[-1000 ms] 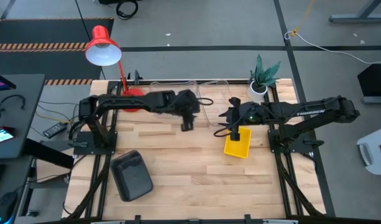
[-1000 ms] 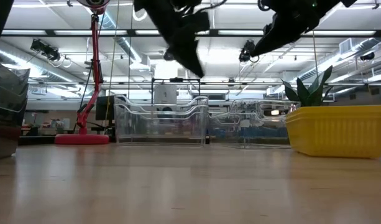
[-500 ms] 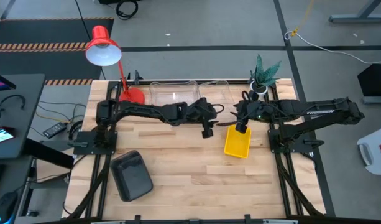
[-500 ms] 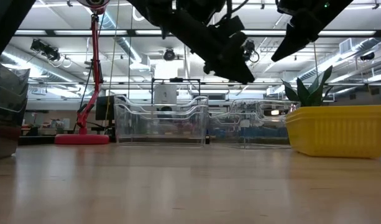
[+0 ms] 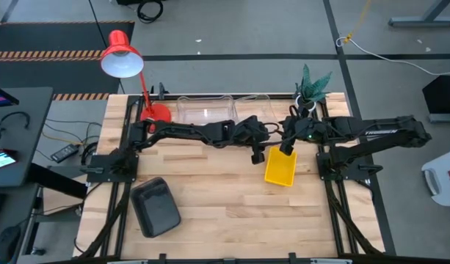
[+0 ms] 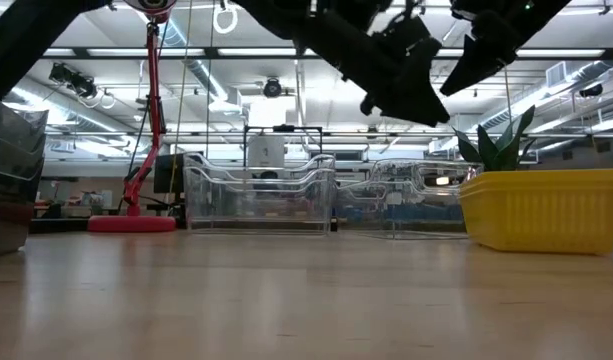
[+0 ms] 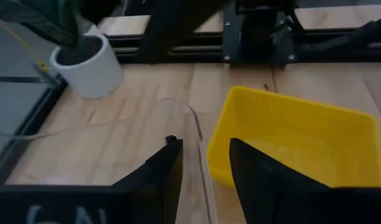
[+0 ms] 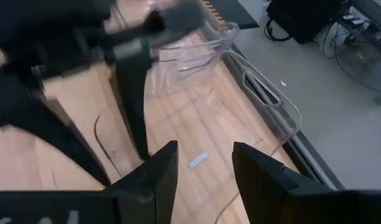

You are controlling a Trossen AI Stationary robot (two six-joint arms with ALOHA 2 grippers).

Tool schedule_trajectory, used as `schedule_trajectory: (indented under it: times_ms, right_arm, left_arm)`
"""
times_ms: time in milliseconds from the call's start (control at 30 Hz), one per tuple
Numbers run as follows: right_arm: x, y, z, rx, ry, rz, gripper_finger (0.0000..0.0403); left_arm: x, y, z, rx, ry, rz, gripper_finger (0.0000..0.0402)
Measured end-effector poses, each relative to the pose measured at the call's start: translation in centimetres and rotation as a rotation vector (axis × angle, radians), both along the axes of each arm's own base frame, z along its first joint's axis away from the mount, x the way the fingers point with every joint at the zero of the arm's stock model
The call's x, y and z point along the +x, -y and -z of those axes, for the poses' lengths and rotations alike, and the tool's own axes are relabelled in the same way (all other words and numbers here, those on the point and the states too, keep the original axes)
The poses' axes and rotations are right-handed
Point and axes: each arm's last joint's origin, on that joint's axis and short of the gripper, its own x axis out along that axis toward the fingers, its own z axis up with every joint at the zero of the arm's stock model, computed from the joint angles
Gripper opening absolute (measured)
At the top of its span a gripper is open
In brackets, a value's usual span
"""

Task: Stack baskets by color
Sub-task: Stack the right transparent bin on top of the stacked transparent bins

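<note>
The clear basket that stands closest to the yellow basket has a near-side rim [image 5: 268, 133] [image 7: 206, 169], and I should close my left gripper on it.
A yellow basket [image 5: 280, 170] rests on its base right of the table's centre. Two clear baskets [image 5: 205, 110] [image 5: 255, 110] stand along the far edge, and a dark grey basket [image 5: 155, 207] lies near the front left. My left gripper [image 5: 258, 155] is stretched far across the table and hovers open beside the yellow basket's left side. In its wrist view the rim of a clear basket [image 7: 196, 127] runs below the gap between its fingers, with the yellow basket [image 7: 302, 143] just beyond. My right gripper [image 5: 287, 149] hangs open above the yellow basket's far end.
A red desk lamp [image 5: 122, 55] stands at the far left corner and a white potted plant [image 5: 307, 99] at the far right corner. The two arms are close together above the yellow basket. Bare wood lies along the near half of the table [image 5: 232, 213].
My left gripper has reached from the table's middle toward the right edge, keeping its height and tipping up closer to level, until it is beside the yellow basket. My right gripper has drawn slightly toward the far edge and rolled. No basket has moved.
</note>
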Motion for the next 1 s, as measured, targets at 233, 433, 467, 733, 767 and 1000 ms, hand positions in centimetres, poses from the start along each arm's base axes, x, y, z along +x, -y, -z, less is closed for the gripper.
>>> schedule_trajectory:
  times_ms: [233,433,467,733,767,1000]
  right_arm:
    - [-1.4,0.2,-0.5,-0.008,0.029,0.076,0.0158]
    - [-2.0,0.0,-0.9,-0.006,0.063,0.062,0.0158]
    - [-2.0,-0.1,-0.9,-0.006,0.063,0.058,0.0158]
    - [-2.0,-0.6,-0.9,-0.005,0.061,0.024,0.0158]
    - [-2.0,-0.6,-0.9,-0.005,0.061,0.022,0.0158]
    - [-2.0,-0.6,-0.9,-0.007,0.06,0.02,0.0158]
  left_arm:
    - [1.2,-0.2,2.5,-0.028,-0.081,0.014,0.0145]
    - [1.3,-0.5,4.3,-0.03,-0.148,0.002,0.0181]
    - [1.1,-0.6,4.5,-0.034,-0.175,0.003,0.0186]
    - [1.1,-0.7,5.9,-0.026,-0.234,0.013,0.0157]
    - [1.1,-0.7,5.9,-0.022,-0.239,0.016,0.0143]
    - [1.0,-0.7,5.9,-0.011,-0.245,0.023,0.0019]
